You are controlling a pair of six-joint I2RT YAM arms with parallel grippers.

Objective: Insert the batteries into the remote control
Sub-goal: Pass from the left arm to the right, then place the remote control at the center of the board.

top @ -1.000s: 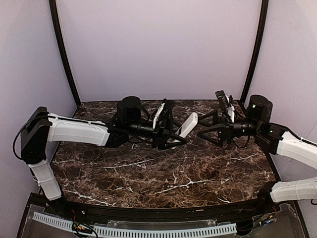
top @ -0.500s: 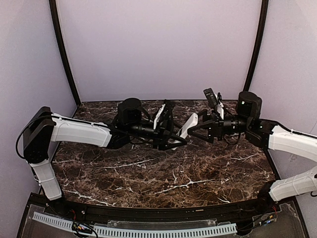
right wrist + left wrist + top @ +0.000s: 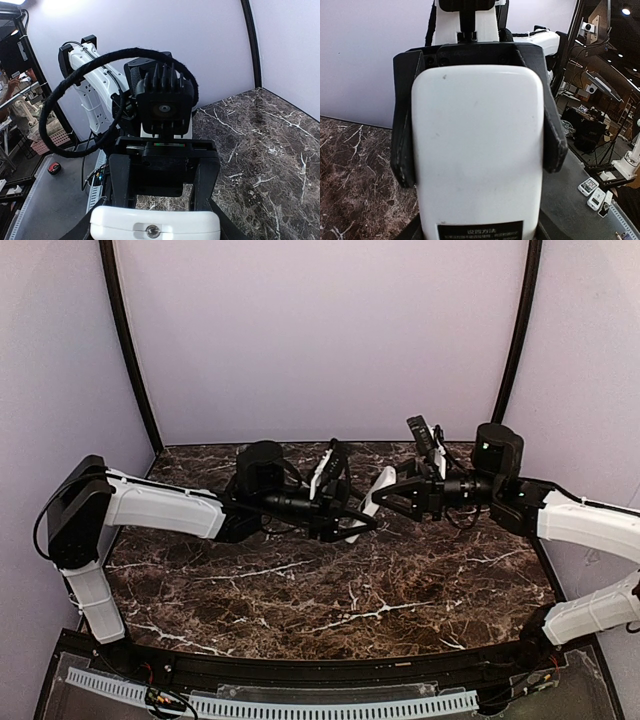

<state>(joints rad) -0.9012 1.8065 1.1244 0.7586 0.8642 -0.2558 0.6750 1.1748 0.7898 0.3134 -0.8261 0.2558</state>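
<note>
My right gripper needs to set the remote control free, letting go of it on the bare marble [image 3: 351, 574] just behind the white vein at the front middle.
The remote control [image 3: 380, 488] is held above the marble table, plain white back [image 3: 477, 150] facing the left wrist camera. My left gripper [image 3: 352, 520] is shut on its lower end. My right gripper [image 3: 386, 496] has come in from the right, and its black fingers [image 3: 403, 135] press against both sides of the remote's far end. In the right wrist view the remote's white end face [image 3: 155, 225] fills the gap between my own jaws, with the left gripper's fingers [image 3: 119, 180] behind it. The batteries are out of view.
The dark marble table [image 3: 330, 590] lies under both arms. Purple walls and two black corner posts [image 3: 127, 340] close in the back and sides. A looped black cable [image 3: 65, 100] hangs round the left wrist.
My right arm has swung left to the remote, and its jaws have narrowed from wide open onto the remote's free end. The left arm and the remote have stayed put.
</note>
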